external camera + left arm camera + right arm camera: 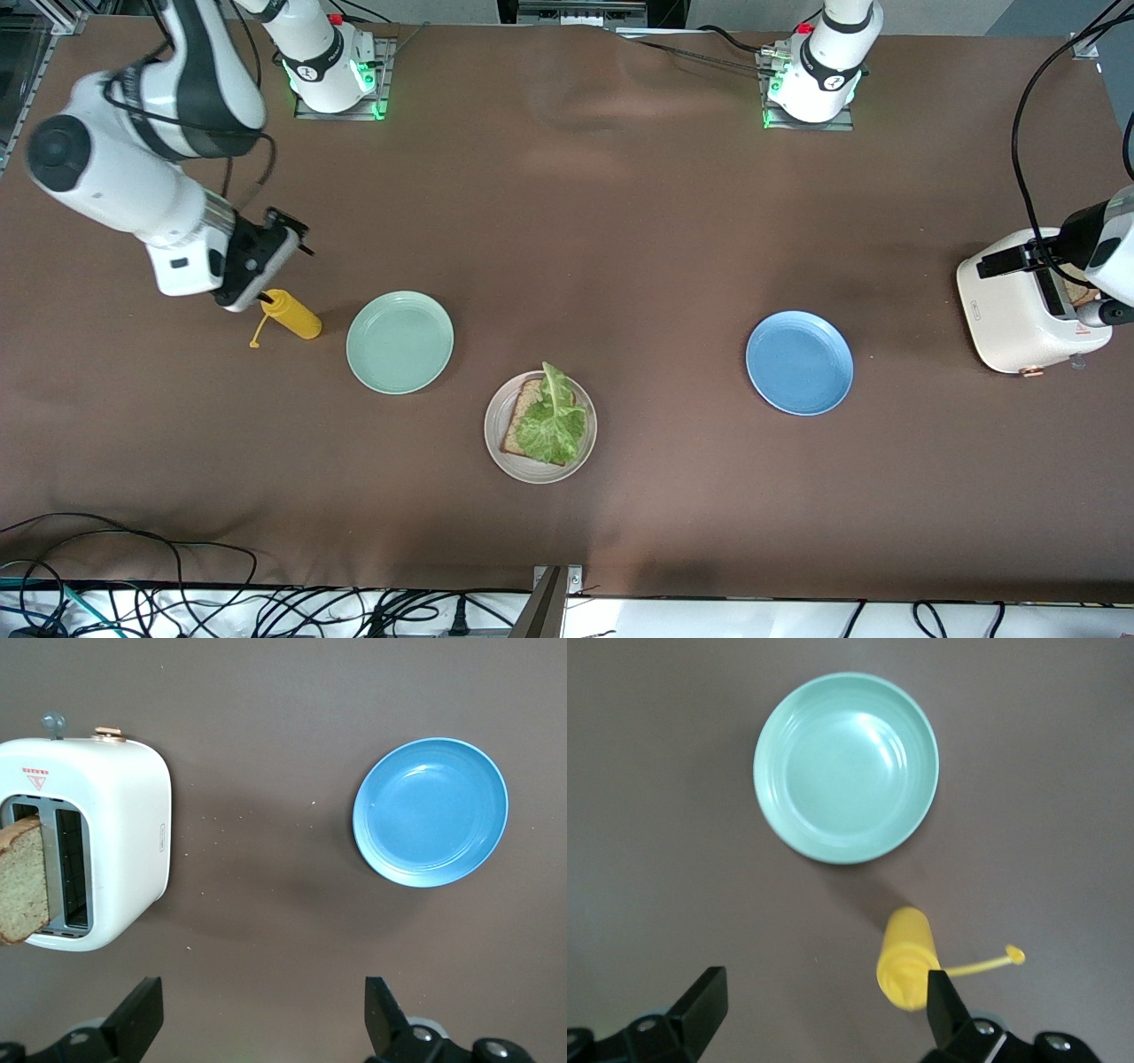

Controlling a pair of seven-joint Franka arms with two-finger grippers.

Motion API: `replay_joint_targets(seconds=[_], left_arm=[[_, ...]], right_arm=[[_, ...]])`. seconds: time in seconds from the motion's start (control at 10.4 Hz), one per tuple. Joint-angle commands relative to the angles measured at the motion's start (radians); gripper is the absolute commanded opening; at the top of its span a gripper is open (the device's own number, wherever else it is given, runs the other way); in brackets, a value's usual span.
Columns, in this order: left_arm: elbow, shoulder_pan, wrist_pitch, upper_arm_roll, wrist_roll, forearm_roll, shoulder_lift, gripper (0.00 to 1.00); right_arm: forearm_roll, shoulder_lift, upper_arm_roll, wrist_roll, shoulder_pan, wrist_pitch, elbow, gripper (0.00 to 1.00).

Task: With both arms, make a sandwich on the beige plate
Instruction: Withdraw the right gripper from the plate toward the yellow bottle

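The robot's right gripper needs to next go to the lower body [302, 320] [908, 928] of the yellow squeeze bottle, next to the mint-green plate, and close there.
The beige plate [493, 427] sits at the middle of the table, near the front camera. On it lies one brown toast slice [521, 416] with a ruffled green lettuce leaf [554, 424] on top. A second toast slice [21, 879] stands in a slot of the white toaster [1010, 310], which also shows in the left wrist view [124, 833]. My left gripper [1067, 283] [263, 1019] is open and empty above the table beside the toaster. My right gripper [252, 288] [824, 1014] is open and empty, with one finger next to a yellow squeeze bottle [294, 315] [906, 958].
A mint-green plate [400, 341] [846, 766] lies between the bottle and the beige plate. A blue plate [799, 361] [431, 811] lies between the beige plate and the toaster. Both hold nothing. Cables run along the table's front edge.
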Motion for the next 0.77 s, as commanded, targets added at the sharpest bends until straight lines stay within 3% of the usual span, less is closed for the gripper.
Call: replay_joint_targets(seconds=[0.0, 0.29, 0.48, 0.67], left_arm=[[0.007, 0.004, -0.015, 0.000, 0.026, -0.012, -0.009, 1.00], [0.015, 0.004, -0.015, 0.000, 0.025, -0.009, -0.009, 1.00], [0.018, 0.005, -0.015, 0.000, 0.025, -0.009, -0.007, 1.00], [0.021, 0.005, -0.015, 0.000, 0.026, -0.009, -0.006, 1.00]], right_arm=[[0.037, -0.047, -0.035, -0.252, -0.064, -0.073, -0.033, 1.00], [0.106, -0.019, -0.182, -0.589, -0.084, -0.102, -0.043, 1.00], [0.206, 0.031, -0.288, -0.839, -0.086, -0.153, -0.043, 1.00], [0.319, 0.098, -0.348, -1.045, -0.098, -0.220, -0.038, 1.00]])
